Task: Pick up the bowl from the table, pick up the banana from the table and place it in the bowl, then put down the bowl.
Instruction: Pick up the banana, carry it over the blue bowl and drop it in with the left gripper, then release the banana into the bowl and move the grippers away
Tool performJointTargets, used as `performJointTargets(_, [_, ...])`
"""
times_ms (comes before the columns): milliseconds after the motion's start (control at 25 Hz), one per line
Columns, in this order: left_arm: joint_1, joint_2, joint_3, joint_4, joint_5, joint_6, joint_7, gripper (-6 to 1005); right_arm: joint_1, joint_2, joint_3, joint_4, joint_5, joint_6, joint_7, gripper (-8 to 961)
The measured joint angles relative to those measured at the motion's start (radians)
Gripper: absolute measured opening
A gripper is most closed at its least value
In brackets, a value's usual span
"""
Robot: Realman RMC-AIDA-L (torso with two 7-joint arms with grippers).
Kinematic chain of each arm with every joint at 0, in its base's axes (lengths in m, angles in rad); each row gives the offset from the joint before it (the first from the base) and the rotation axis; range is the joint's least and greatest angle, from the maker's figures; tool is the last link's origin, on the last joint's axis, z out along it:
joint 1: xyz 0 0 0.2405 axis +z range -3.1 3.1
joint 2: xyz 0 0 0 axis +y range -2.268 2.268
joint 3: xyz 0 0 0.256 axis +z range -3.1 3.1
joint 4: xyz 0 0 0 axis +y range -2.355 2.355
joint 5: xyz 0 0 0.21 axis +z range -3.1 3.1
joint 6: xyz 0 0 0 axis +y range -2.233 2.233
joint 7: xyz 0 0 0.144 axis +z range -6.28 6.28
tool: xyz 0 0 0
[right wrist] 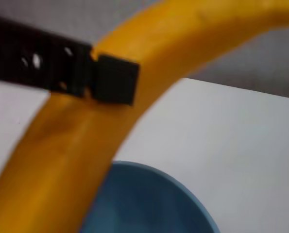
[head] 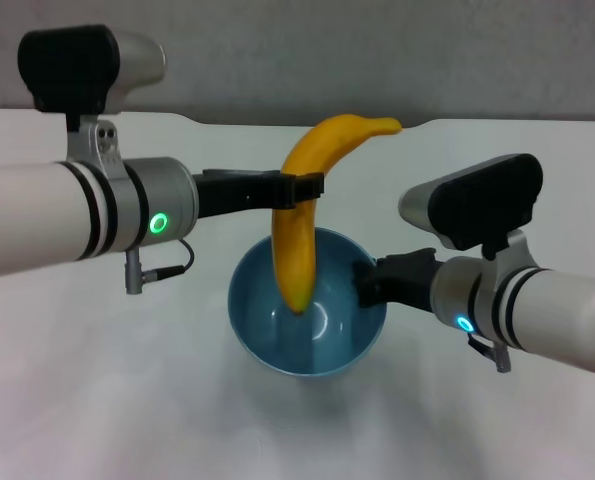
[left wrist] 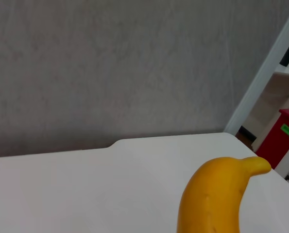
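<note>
I should open my left gripper to let go of the banana, its lower end now inside the bowl, so that it rests propped against the far inside of the light-blue bowl (head: 327, 260).
The light-blue bowl (head: 312, 320) is held above the white table (head: 97, 400) by my right gripper (head: 365, 280), which is shut on its right rim. My left gripper (head: 299, 190) is shut on the middle of the yellow-orange banana (head: 302, 215). The banana hangs nearly upright, its lower end inside the bowl and its upper end curving to the right. In the left wrist view the banana's upper end (left wrist: 217, 194) shows over the table. In the right wrist view the banana (right wrist: 110, 126) crosses above the bowl's rim (right wrist: 149, 204), with a black finger (right wrist: 105, 80) of the left gripper on it.
The table's far edge has a shallow notch (head: 307, 122) against a grey wall (head: 377, 50). In the left wrist view a red box (left wrist: 282, 136) stands beyond the table's far corner.
</note>
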Motion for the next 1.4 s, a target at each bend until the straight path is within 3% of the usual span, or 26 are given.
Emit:
performJointTargets(280, [0.006, 0.000, -0.006, 0.073, -0.078, 0.016, 0.061, 540, -0.007, 0.000, -0.003, 0.038, -0.006, 0.000, -0.003, 82])
performJointTargets(640, [0.022, -0.001, 0.000, 0.104, -0.101, 0.053, 0.081, 543, -0.010, -0.001, 0.009, 0.039, -0.010, 0.000, -0.004, 83])
performJointTargets(880, [0.042, -0.002, 0.005, 0.106, -0.192, 0.067, 0.170, 548, -0.014, -0.001, 0.016, 0.039, -0.012, 0.000, -0.007, 84])
performJointTargets(1080, [0.058, -0.002, 0.004, 0.106, -0.254, 0.081, 0.231, 739, -0.026, -0.001, 0.030, 0.039, -0.013, 0.000, -0.009, 85])
performJointTargets(1400, [0.064, 0.003, -0.017, 0.106, -0.252, 0.074, 0.261, 818, -0.032, -0.003, 0.052, 0.032, -0.014, -0.005, -0.010, 86])
